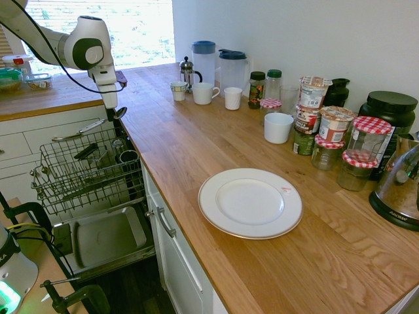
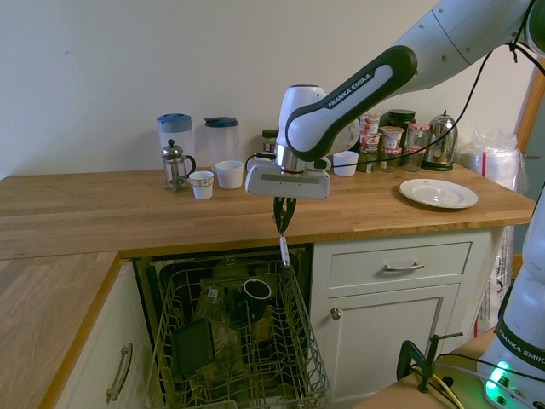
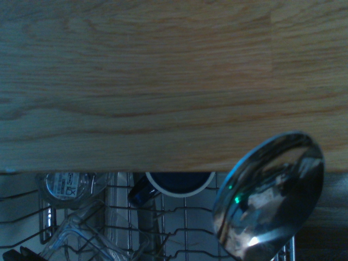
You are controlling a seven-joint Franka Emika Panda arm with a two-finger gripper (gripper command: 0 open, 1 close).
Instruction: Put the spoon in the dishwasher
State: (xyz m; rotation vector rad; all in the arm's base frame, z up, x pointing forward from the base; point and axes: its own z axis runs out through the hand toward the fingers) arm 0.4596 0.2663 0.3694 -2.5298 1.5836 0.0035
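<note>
My gripper is going to let go of the spoon, setting it down on the bare rack wires [image 2: 266, 375] well in front of the dark cup.
My gripper [image 1: 118, 112] is shut on the spoon [image 1: 88, 127], a slim silver one that it holds near the bowl. The handle slants out over the dishwasher [image 1: 85, 171] rack. In the second exterior view the gripper [image 2: 282, 223] hangs just off the counter's front edge, and the spoon [image 2: 284, 249] points down at the rack [image 2: 238, 341]. The wrist view shows the shiny spoon bowl [image 3: 269, 196] close up, with the counter edge and the wire rack [image 3: 163, 228] beneath it. The dishwasher door [image 1: 105, 239] lies dropped open.
A dark cup [image 2: 256, 290] and a black lid [image 2: 192, 345] sit in the rack. On the wooden counter [image 1: 196, 150] are a white plate [image 1: 250, 203], mugs [image 1: 204, 93], jugs [image 1: 203, 59], a French press [image 1: 188, 72] and several jars [image 1: 327, 131]. White drawers [image 2: 400, 268] flank the dishwasher.
</note>
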